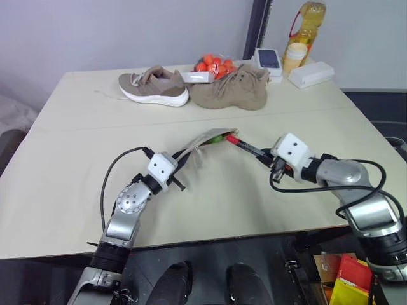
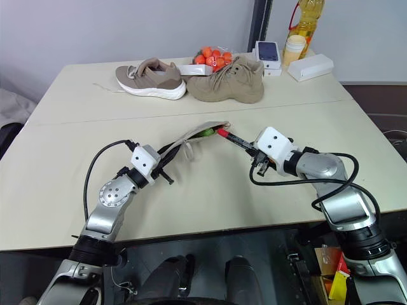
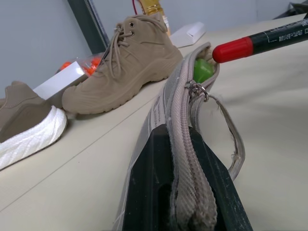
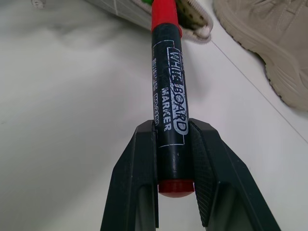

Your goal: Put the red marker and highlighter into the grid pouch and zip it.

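Next, I let go of the red marker with my right gripper inside the grid pouch's opening [image 1: 226, 135] [image 4: 186, 15], next to the light green highlighter.
The grid pouch [image 1: 202, 141] is lifted off the table at one end, with my left gripper [image 3: 185, 192] shut on its zipper edge. Its open mouth points toward my right arm. The light green highlighter [image 3: 202, 71] sits inside that mouth, its end showing. My right gripper [image 4: 175, 163] is shut on the red marker [image 4: 169, 96] near its red rear end. The marker's red cap [image 3: 232, 49] touches the pouch's mouth, right beside the highlighter. The zipper pull [image 3: 196, 89] hangs near the open end.
At the table's far side stand a low tan shoe [image 1: 154, 87] and a tan boot [image 1: 230, 89], with a bag of orange things [image 1: 215, 63] behind them. A white box [image 1: 310, 74], a small device [image 1: 268, 60] and an oil bottle [image 1: 308, 19] sit at the far right corner.
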`<state>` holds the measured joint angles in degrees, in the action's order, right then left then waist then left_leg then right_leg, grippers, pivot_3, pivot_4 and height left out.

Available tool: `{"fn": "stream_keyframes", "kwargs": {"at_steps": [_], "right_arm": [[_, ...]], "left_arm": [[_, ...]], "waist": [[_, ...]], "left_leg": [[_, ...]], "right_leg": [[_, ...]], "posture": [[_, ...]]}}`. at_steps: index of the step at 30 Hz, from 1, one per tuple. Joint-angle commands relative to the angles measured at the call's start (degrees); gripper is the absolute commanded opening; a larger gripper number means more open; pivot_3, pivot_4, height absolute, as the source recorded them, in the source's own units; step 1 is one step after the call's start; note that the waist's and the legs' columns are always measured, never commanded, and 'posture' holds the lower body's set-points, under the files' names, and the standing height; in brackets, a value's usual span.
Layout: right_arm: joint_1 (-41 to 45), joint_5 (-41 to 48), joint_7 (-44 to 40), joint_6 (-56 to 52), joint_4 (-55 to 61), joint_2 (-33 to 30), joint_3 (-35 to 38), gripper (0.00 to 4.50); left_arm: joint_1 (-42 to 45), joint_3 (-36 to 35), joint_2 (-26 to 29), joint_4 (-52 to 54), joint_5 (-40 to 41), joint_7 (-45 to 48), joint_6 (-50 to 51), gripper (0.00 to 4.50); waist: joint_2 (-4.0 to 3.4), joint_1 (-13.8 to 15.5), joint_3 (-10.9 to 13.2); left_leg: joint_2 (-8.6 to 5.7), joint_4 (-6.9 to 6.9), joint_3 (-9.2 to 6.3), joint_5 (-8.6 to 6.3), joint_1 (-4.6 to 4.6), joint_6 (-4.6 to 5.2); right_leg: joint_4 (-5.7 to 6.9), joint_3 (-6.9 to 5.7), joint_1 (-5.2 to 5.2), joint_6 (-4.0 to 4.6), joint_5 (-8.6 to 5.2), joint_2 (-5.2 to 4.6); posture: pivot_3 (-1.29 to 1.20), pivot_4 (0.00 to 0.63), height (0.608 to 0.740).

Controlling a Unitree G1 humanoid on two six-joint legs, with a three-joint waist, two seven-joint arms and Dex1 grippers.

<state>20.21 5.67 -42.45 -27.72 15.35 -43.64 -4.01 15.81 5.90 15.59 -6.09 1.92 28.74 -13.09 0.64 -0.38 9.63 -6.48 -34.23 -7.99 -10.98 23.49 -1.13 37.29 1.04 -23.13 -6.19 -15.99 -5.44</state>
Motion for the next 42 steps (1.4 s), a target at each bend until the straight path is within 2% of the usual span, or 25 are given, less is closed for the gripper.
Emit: {"fn": "stream_keyframes", "kwargs": {"at_steps": [1, 11, 20, 24, 28, 36, 42], "right_arm": [[1.21, -0.30, -0.24, 0.40, 0.82, -0.16, 0.50, 0.40], [2.26, -3.98, -2.01, 0.60, 1.51, -2.52, -2.13, 0.40], [5.57, -13.83, -5.51, 5.61, 3.37, -6.42, -9.90, 0.40], [6.25, -16.46, -6.40, 7.08, 4.16, -5.81, -12.05, 0.40], [8.10, -17.81, -6.70, 9.76, 3.67, -2.37, -14.70, 0.40], [9.45, -17.54, -8.35, 11.89, 2.12, 0.25, -14.31, 0.40], [9.33, -16.22, -8.97, 10.81, 2.46, 1.34, -13.02, 3.42]], "left_arm": [[-0.53, -0.10, 0.38, 2.10, 0.37, 0.36, -1.76, 0.00], [-0.91, 1.18, 1.25, 2.78, -0.22, 2.47, -2.89, 0.00], [-1.09, 4.29, 4.60, 3.99, -0.81, 7.62, -5.49, 0.00], [-1.07, 5.13, 5.47, 4.49, -0.62, 9.17, -5.80, 0.00], [-1.05, 5.26, 5.61, 5.84, -0.50, 9.71, -4.92, 0.00], [-1.65, 5.15, 5.28, 7.03, -1.13, 8.99, -4.03, 0.00], [-1.67, 4.82, 5.48, 6.76, -1.15, 8.87, -4.03, 0.00]], "waist": [[0.00, 0.00, 0.00], [0.00, -0.02, 0.00], [0.00, -0.09, 0.00], [0.00, -0.09, 0.00], [0.00, -0.19, 0.00], [0.01, -0.06, 0.00], [0.01, -0.15, 0.00]], "left_leg": [[0.00, 0.00, 0.00, 0.00, 0.00, 0.00], [0.00, 0.00, 0.00, 0.00, 0.00, 0.00], [0.00, 0.01, 0.00, 0.00, 0.00, 0.00], [0.00, 0.01, 0.00, 0.00, 0.00, -0.01], [0.00, 0.01, 0.00, 0.00, 0.00, -0.01], [-0.01, 0.01, -0.01, 0.00, 0.01, 0.00], [0.00, 0.01, -0.01, 0.00, 0.01, -0.01]], "right_leg": [[0.00, 0.00, 0.00, 0.00, 0.00, 0.00], [0.00, 0.00, 0.00, 0.00, 0.00, 0.00], [-0.02, 0.00, -0.02, 0.00, 0.00, -0.01], [-0.03, 0.00, -0.02, 0.00, 0.00, -0.02], [-0.02, 0.00, -0.02, 0.00, 0.00, -0.02], [-0.02, 0.00, -0.01, 0.00, 0.00, -0.02], [-0.02, 0.00, -0.02, 0.00, 0.00, -0.01]], "posture": [[0.00, 0.150, 0.740], [0.00, 0.150, 0.740], [0.00, 0.150, 0.740], [0.00, 0.150, 0.740], [0.00, 0.150, 0.740], [0.00, 0.150, 0.740], [0.00, 0.150, 0.740]]}}
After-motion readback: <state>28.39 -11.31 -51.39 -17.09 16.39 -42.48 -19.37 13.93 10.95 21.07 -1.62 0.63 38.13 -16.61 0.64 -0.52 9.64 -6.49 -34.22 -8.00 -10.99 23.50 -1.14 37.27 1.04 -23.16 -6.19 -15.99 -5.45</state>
